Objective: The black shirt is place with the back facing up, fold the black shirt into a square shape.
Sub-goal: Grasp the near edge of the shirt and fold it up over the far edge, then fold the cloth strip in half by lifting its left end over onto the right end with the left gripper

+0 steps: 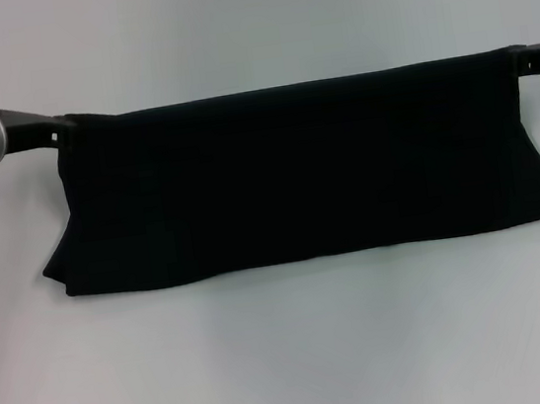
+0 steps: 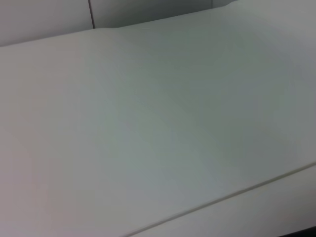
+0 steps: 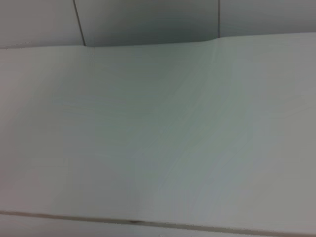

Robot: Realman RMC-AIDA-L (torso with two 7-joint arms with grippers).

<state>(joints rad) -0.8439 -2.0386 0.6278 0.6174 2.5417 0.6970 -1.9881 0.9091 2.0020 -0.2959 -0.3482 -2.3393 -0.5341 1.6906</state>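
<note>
The left gripper I have will release the black shirt's corner on the white table (image 1: 94, 151) just under its lifted top edge.
The black shirt (image 1: 296, 174) shows in the head view as a wide black band across the white table (image 1: 291, 359). Its top edge runs straight and taut between my two grippers, and its lower edge rests on the table. My left gripper (image 1: 62, 131) grips the shirt's top left corner. My right gripper (image 1: 518, 57) grips the top right corner. Both are shut on the fabric and hold the edge lifted. The shirt's neckline and sleeves are hidden. Neither wrist view shows any fingers, and only the left one shows the shirt, a sliver at its bottom right corner.
The left wrist view shows the white table surface (image 2: 158, 128), a seam (image 2: 237, 195) in it and a grey wall behind it. The right wrist view shows the table (image 3: 158, 138) with a grey wall (image 3: 148, 22) behind it.
</note>
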